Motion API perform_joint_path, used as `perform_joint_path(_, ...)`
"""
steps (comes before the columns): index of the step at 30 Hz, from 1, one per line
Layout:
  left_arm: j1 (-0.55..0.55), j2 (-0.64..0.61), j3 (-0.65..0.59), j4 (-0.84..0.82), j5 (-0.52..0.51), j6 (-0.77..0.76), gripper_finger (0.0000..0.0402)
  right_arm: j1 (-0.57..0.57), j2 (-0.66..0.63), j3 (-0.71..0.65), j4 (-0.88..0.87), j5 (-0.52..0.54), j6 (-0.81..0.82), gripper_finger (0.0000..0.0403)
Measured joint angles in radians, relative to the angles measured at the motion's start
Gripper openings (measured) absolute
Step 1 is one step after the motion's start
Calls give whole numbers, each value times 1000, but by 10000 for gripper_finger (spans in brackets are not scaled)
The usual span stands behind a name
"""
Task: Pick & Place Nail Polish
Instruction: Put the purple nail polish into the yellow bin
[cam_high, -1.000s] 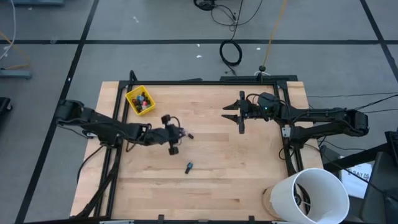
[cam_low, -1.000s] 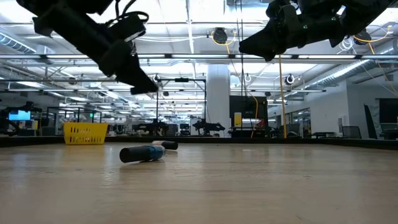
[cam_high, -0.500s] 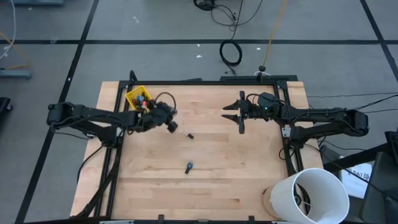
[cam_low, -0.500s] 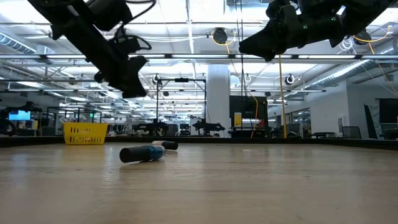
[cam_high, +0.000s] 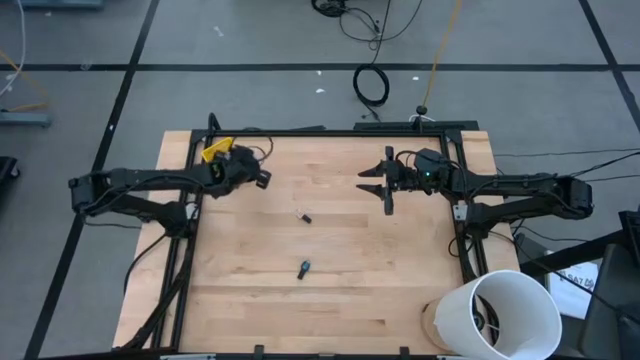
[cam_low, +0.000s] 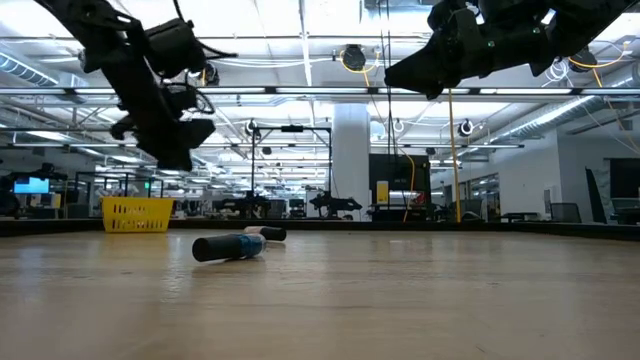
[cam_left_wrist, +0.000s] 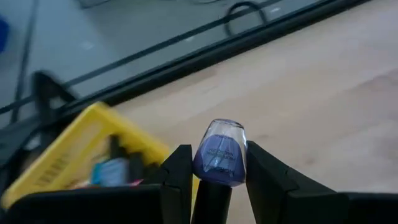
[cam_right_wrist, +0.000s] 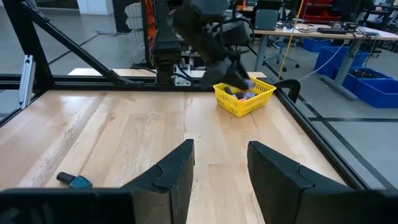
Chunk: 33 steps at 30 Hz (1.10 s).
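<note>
The purple nail polish bottle will go down among the bottles in the yellow bin (cam_high: 227, 162) (cam_left_wrist: 111, 177) from my left gripper. The purple bottle is now held beside that bin.
My left gripper (cam_high: 256, 178) hangs beside the yellow bin (cam_high: 214, 151) at the table's far left, shut on a purple nail polish bottle (cam_left_wrist: 220, 153). Several bottles lie in the bin (cam_left_wrist: 73, 157). Two more lie on their sides on the wood: a small dark one (cam_high: 305, 216) mid-table and a blue one with a dark cap (cam_high: 303, 268) nearer the front, also in the low view (cam_low: 230, 247). My right gripper (cam_high: 373, 181) hovers open above the far right part of the table, nothing between its fingers (cam_right_wrist: 180, 171). My left gripper pinches the purple bottle's glass body (cam_left_wrist: 205, 163) between its two fingers, which lie along the bottle. The dark cap (cam_left_wrist: 211, 200) lies back between the fingers and the glass base points away from the wrist. The fingers slant downward. The bottle is lifted clear of the table.
A black rail frames the table (cam_high: 330, 131). A white bucket (cam_high: 497, 314) stands off the near right corner. Bare wood lies between the two loose bottles and my right gripper.
My left gripper has carried the purple bottle from mid-table toward the far left edge, up to the yellow bin. It rolled its wrist on the way and stayed shut on the bottle. The two bottles on the wood have not moved.
</note>
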Motion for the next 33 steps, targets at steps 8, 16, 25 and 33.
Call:
perform_joint_path(8,125,-141,-90,10,-53,-81,99,0,0,0,-1,0,-3,139)
perform_joint_path(16,246,-203,-244,98,-52,-155,99,0,0,0,0,0,-3,139)
perform_joint_path(25,328,-200,-313,201,-49,-170,99,0,0,0,0,0,-3,139)
perform_joint_path(33,360,-199,-314,217,-40,-159,187,0,0,0,0,0,-3,139)
